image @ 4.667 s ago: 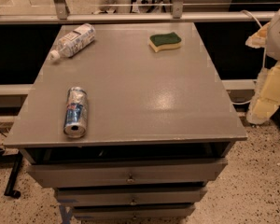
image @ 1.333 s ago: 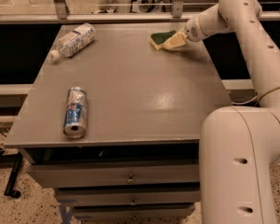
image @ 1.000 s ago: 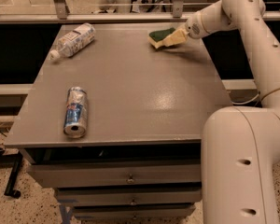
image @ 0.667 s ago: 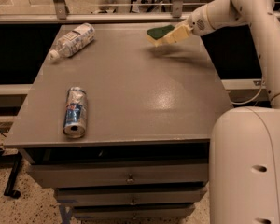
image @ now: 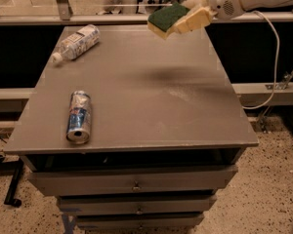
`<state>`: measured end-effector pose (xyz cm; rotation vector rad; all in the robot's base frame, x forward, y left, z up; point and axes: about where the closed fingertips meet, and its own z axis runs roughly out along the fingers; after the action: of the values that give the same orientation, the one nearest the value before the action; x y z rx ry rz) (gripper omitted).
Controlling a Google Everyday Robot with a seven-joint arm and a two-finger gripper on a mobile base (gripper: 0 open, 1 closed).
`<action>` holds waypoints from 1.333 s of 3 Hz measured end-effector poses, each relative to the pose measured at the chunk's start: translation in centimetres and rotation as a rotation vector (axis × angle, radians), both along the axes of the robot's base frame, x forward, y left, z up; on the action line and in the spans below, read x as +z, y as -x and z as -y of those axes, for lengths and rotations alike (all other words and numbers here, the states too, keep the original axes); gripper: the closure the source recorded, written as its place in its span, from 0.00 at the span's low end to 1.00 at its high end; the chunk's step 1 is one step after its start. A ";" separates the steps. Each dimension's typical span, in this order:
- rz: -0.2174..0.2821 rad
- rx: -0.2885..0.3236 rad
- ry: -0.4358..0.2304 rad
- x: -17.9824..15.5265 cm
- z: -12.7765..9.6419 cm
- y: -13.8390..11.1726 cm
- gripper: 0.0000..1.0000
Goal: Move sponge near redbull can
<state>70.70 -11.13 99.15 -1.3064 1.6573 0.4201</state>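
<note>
My gripper has the sponge. It will let go of it on the grey tabletop [image: 115, 112] next to the redbull can, toward the middle of the table.
The sponge [image: 166, 18], dark green on top with a yellow base, is held in the air above the far right part of the grey tabletop [image: 151, 96]. My gripper [image: 188, 16] comes in from the upper right and is shut on the sponge's right end. The redbull can [image: 79, 116], silver and blue with red marks, lies on its side near the front left of the tabletop, far from the sponge. The sponge's shadow falls on the table's middle right.
A clear plastic bottle [image: 77, 42] with a white cap lies at the far left of the table. Drawers [image: 132, 184] sit under the tabletop. A cable [image: 276, 43] hangs at the right. A rail [image: 88, 18] runs behind the table.
The gripper closed on the sponge at the far right of the table, lifted it off the surface and carried it up and slightly left. Can and bottle have not moved.
</note>
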 end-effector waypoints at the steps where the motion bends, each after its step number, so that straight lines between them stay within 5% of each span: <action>1: 0.109 0.072 0.029 3.4 -2.4 6.3 1.00; 2: 0.040 0.157 0.065 -0.8 -6.1 10.6 1.00; 3: -0.035 0.200 0.091 -4.9 -7.7 12.1 1.00; 4: -0.035 0.200 0.091 -4.9 -7.6 12.1 1.00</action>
<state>58.59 -3.49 94.22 -1.5473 1.5962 0.4932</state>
